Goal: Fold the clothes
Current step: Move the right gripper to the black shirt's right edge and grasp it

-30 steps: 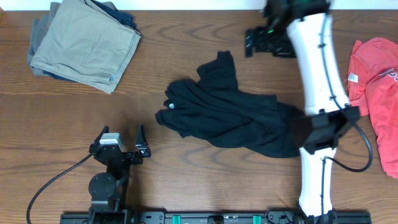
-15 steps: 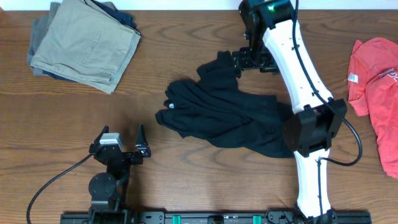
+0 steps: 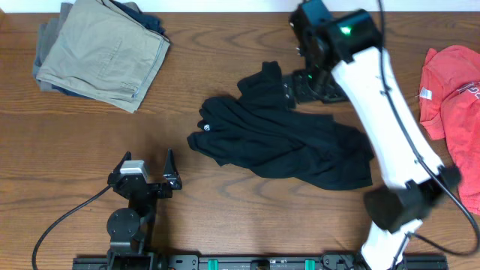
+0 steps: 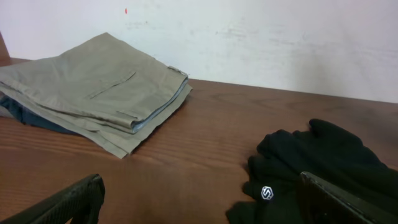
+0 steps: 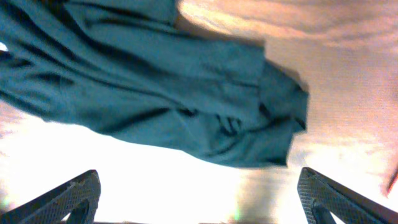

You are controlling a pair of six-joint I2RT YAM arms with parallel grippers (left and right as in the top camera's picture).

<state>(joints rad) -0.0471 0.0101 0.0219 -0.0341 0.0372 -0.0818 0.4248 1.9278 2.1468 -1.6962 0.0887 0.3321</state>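
Observation:
The robot's left gripper needs to next go to the black garment's near edge [image 3: 222, 160], close to the small white logo, and close there.
The clothes, a crumpled black garment [image 3: 277, 139] with a small white logo [image 3: 207, 127], lie at the middle of the table. My right gripper [image 3: 300, 88] hovers open and empty over the garment's far right edge, beside an upturned sleeve. In the right wrist view the garment [image 5: 155, 93] looks teal under glare, and the open fingers [image 5: 199, 199] frame it from above without touching. My left gripper [image 3: 150, 176] rests open near the front left. In its wrist view the garment [image 4: 323, 168] and logo [image 4: 267, 192] lie ahead to the right of the spread fingers [image 4: 199, 205].
Folded khaki trousers [image 3: 101, 52] on a darker garment sit at the back left, and show in the left wrist view [image 4: 93, 93]. A red T-shirt [image 3: 454, 97] lies at the right edge. The right arm [image 3: 390, 135] spans the table's right side, above the garment's right end.
My right gripper has moved toward the front from the back right, rising slightly, to the garment's far edge. The garment and the left arm have not moved.

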